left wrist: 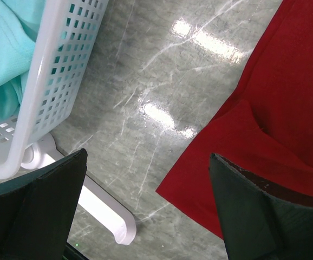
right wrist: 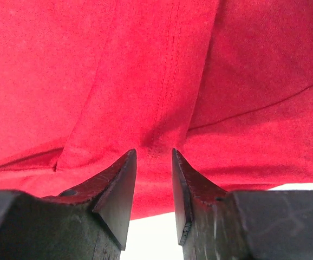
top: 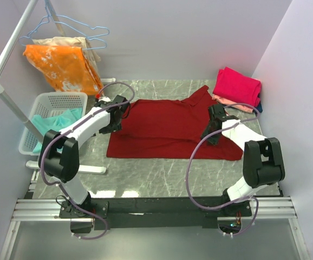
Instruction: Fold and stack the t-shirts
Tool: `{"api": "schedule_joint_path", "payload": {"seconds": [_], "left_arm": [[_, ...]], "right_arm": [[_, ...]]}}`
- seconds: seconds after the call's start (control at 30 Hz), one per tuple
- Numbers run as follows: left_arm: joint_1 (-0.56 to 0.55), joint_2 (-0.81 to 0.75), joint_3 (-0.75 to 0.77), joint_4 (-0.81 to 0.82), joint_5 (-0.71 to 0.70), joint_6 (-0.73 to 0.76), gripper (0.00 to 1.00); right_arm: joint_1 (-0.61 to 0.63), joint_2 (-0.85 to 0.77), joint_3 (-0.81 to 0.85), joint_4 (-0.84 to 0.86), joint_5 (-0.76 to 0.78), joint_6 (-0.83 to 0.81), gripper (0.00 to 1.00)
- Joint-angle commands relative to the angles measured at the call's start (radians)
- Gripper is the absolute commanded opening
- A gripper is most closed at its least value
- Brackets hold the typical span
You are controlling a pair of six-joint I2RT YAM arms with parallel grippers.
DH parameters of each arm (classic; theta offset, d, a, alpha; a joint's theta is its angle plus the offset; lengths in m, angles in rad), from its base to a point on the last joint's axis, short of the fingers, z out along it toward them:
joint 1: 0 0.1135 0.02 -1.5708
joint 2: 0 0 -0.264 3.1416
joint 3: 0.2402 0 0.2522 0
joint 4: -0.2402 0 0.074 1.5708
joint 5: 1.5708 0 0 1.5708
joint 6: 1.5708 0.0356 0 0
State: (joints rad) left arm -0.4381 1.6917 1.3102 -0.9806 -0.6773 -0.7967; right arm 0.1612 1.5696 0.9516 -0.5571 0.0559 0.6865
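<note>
The stitched flap of the maroon t-shirt points toward the t-shirt's near edge. Next, my right gripper pinches the flap's end [right wrist: 159, 142] and pulls it outward, away from that edge, before folding.
A maroon t-shirt [top: 164, 130] lies spread flat on the grey marble table [top: 156, 179]. My left gripper [top: 115, 122] hovers at the shirt's left edge. In the left wrist view it [left wrist: 148, 162] is wide open and empty, with a corner of the shirt [left wrist: 265, 135] under its right finger. My right gripper [top: 209, 135] is on the right part of the shirt. In the right wrist view it [right wrist: 154, 154] has its jaws drawn close, and a raised fold of the shirt [right wrist: 162, 81] runs into the tips. Folded bright pink [top: 236, 85], peach and dark blue shirts are stacked at the back right.
A white basket [top: 53, 103] holding a teal shirt [top: 51, 122] stands on the table at its left edge; its wall [left wrist: 53, 81] is close to my left gripper. An orange cloth [top: 64, 67] hangs on a rack at the back left. A white rack foot [left wrist: 105, 208] lies below.
</note>
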Motion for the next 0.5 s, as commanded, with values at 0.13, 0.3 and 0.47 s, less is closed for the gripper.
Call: {"api": "schedule_joint_path", "payload": {"seconds": [0.13, 0.3, 0.47], "left_arm": [[-0.004, 0.013, 0.046, 0.013, -0.001, 0.021, 0.99], [-0.004, 0.019, 0.041, 0.017, 0.001, 0.021, 1.0], [-0.004, 0.034, 0.047, 0.019, -0.001, 0.025, 0.99]], "right_arm": [[0.009, 0.061, 0.047, -0.044, 0.042, 0.001, 0.4], [0.014, 0.027, -0.005, -0.049, 0.053, 0.015, 0.41], [0.014, 0.055, -0.028, -0.012, 0.03, 0.019, 0.31]]}}
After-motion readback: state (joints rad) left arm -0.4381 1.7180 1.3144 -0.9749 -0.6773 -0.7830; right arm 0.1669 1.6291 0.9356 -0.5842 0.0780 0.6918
